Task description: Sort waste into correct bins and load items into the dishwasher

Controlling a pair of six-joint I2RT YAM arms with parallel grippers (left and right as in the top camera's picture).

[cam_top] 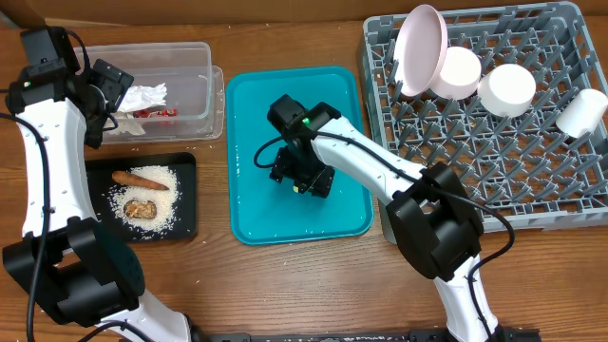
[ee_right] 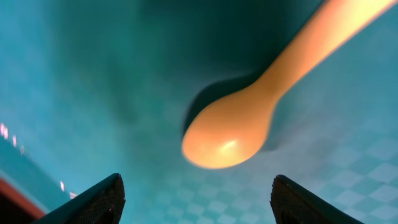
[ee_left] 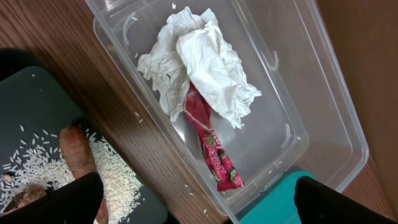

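Note:
The bowl of the yellow spoon points at the fingers of the robot's right gripper and its handle angles away, so the right gripper should move over, turn and close on the spoon's slim handle (ee_right: pixel 320 48).
The clear tub (cam_top: pixel 204 90) holds the crumpled white napkin (ee_left: pixel 199 68) and red wrapper (ee_left: pixel 214 149). My left gripper (ee_left: pixel 199 205) is open and empty above the tub's near corner, also seen in the overhead view (cam_top: pixel 106 109). The black tray (cam_top: pixel 185 204) holds the carrot (cam_top: pixel 140 178), brown lump (cam_top: pixel 141 208) and rice (cam_top: pixel 161 195). My right gripper (ee_right: pixel 199 205) is open just above the teal tray (cam_top: pixel 342 104), with the yellow spoon (ee_right: pixel 230 134) lying ahead of its fingers. The grey rack (cam_top: pixel 494 161) holds the pink dish (cam_top: pixel 421 47), white bowl (cam_top: pixel 459 73), a round white dish (cam_top: pixel 506 90) and a white cup (cam_top: pixel 581 112).
A few loose rice grains (ee_left: pixel 140 118) lie on the wooden table between tub and black tray. In the overhead view my right gripper (cam_top: pixel 304 179) hides the spoon. The rack stands close against the teal tray's right edge.

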